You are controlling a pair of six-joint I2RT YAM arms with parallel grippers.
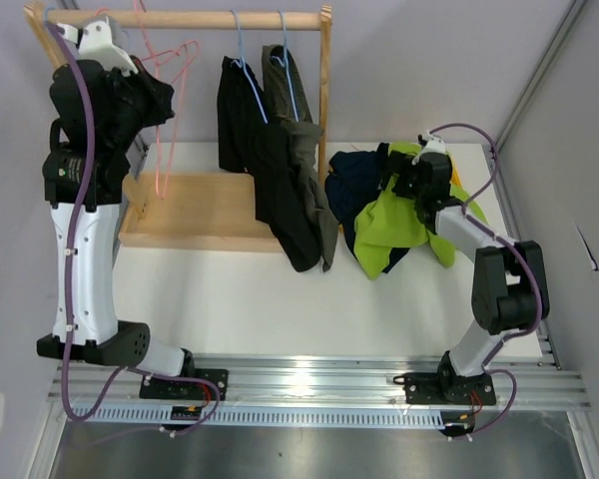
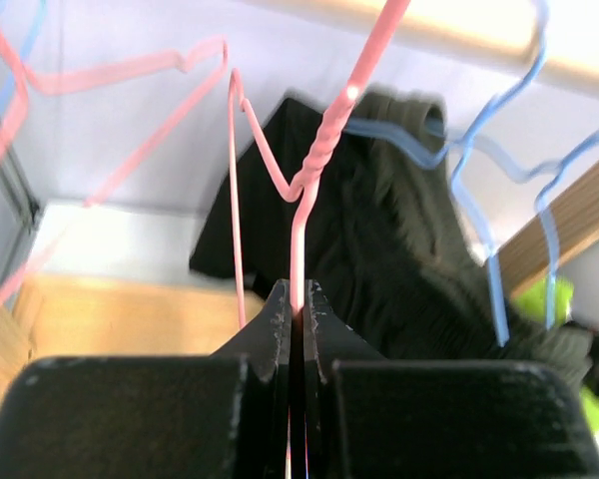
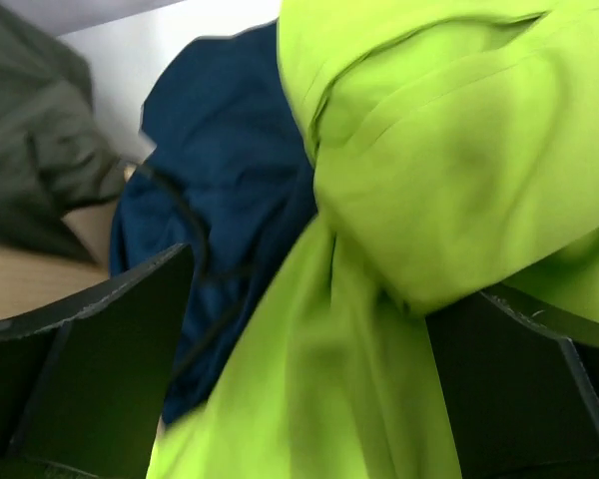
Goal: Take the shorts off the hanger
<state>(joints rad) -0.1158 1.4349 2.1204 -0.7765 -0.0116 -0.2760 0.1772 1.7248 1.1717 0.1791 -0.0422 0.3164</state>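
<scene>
My left gripper is going to let go of the bare pink hanger on the wooden rail, hanging just beside the black shorts (image 1: pixel 200 97).
Black shorts (image 1: pixel 242 120) and olive-grey shorts (image 1: pixel 301 150) hang on blue hangers (image 1: pixel 285 60) from the wooden rail (image 1: pixel 210 18). Navy shorts (image 1: pixel 354 175) and lime green shorts (image 1: pixel 394 225) lie in a pile on the table, with a thin orange sliver (image 1: pixel 455 180) behind the right wrist. My left gripper (image 1: pixel 165 100) is raised by the rail and shut on an empty pink hanger's wire (image 2: pixel 298 249). My right gripper (image 1: pixel 404 172) is open over the pile. Lime green fabric (image 3: pixel 429 150) lies between its fingers (image 3: pixel 100 339), next to navy fabric (image 3: pixel 230 150).
The rack's wooden base tray (image 1: pixel 195 210) stands on the white table, and its right post (image 1: pixel 325 90) rises next to the pile. A second pink hanger (image 1: pixel 185 55) hangs beside the held one. A grey wall (image 1: pixel 569 150) runs along the table's right side.
</scene>
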